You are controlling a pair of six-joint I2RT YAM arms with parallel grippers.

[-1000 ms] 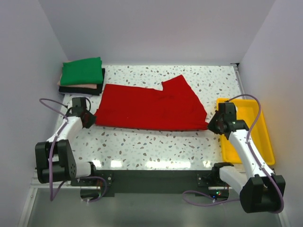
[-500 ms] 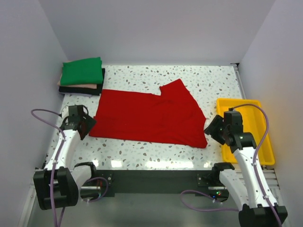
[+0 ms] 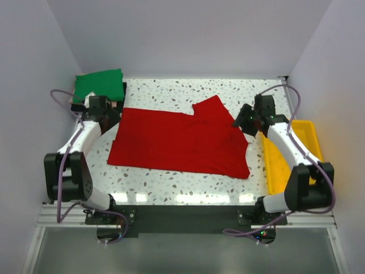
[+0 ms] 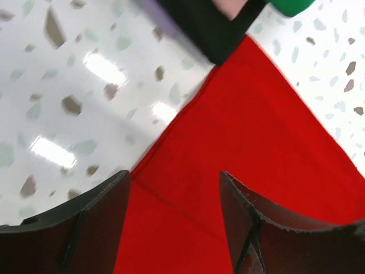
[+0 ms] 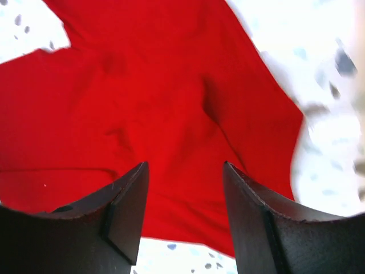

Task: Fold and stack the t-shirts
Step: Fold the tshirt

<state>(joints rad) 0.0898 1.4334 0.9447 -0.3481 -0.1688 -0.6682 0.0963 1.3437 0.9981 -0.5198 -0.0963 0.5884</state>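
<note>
The red t-shirt is next for my right gripper to grab by its far sleeve's edge (image 3: 226, 109) facing the yellow tray, just short of the shoulder.
The red t-shirt (image 3: 182, 140) lies spread flat across the middle of the table, one sleeve pointing to the far side. My left gripper (image 3: 113, 116) hovers open over its far left corner (image 4: 256, 142), with nothing between the fingers. My right gripper (image 3: 240, 121) stands open over the shirt's far right part (image 5: 142, 85), also empty. At the back left sits the stack of folded t-shirts, with the green one (image 3: 98, 85) on top. The black one (image 4: 211, 28) shows under it, and a sliver of pink sits between them. My left arm partly covers the stack.
A yellow tray (image 3: 302, 142) stands along the right edge, beside my right arm. White walls close in the left, far and right sides. Speckled tabletop (image 3: 171, 180) shows between the shirt's near edge and the arm bases.
Both grippers have opened and let go of the red shirt's near corners. The shirt has settled flat, a little nearer. Both arms have swung to its far corners.
</note>
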